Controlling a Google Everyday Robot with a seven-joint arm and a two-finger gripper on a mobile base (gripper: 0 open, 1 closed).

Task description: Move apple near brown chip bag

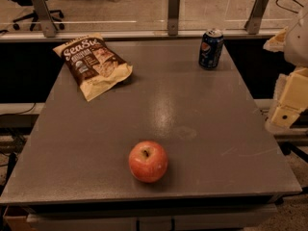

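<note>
Next, I move my gripper to the apple near the front edge of the table and close it around the apple's middle [149, 162].
The apple [148, 161], red with yellowish patches and a dark stem dimple, sits on the grey table [202, 129] near its front edge, slightly left of centre. The brown chip bag [93, 64] lies flat at the table's back left corner, dark brown with cream edges and white lettering. My gripper [285, 113] is a cream-coloured shape at the right edge of the view, beyond the table's right side. It is far from the apple and holds nothing that I can see.
A blue soda can [211, 48] stands upright at the back right of the table. A glass barrier with metal posts [173, 12] runs behind the table. Office chairs [33, 4] stand beyond it.
</note>
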